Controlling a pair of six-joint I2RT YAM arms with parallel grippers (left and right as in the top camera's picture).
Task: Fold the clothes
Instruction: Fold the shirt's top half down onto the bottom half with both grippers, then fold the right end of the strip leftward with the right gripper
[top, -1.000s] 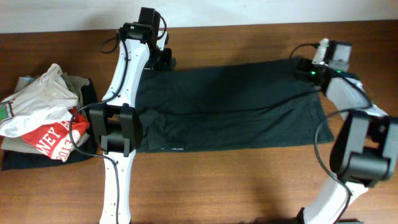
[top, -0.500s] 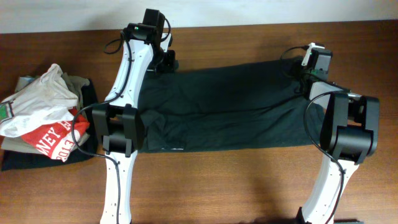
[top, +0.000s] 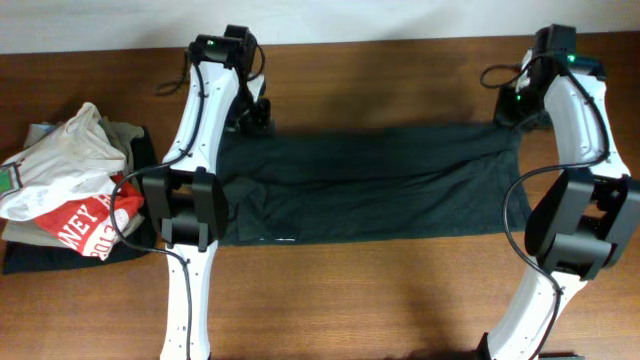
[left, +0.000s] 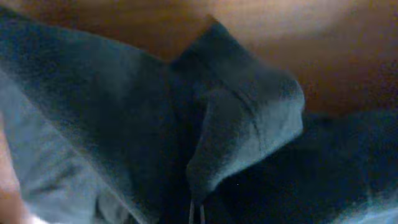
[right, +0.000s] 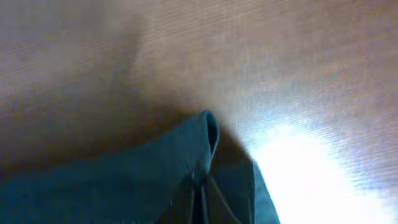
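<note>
Next, I release the shirt's far corner with my left gripper on the shirt's wrinkled end (top: 238, 197) nearest the garment pile.
The clothes (top: 370, 185), a dark charcoal T-shirt, lie spread in a wide band across the middle of the wooden table. My left gripper (top: 256, 112) is shut on the shirt's far left corner, and the pinched fabric (left: 236, 124) bunches up right above its fingertips (left: 196, 214). My right gripper (top: 511, 106) is shut on the far right corner. A fold of cloth (right: 186, 155) is clamped between its jaws (right: 201, 196) over bare table. The far edge runs fairly straight between the two grippers.
A pile of other garments sits at the left edge: a white-and-red one (top: 70, 190) on top of a plain black one (top: 60, 255). Both arm bases stand at the near side, left (top: 185, 210) and right (top: 575, 235). Bare wood (top: 380, 290) lies in front of the shirt.
The right gripper has swung to the shirt's far right corner and shut on it. The right wrist has risen, and the far edge now runs straighter between the grippers.
</note>
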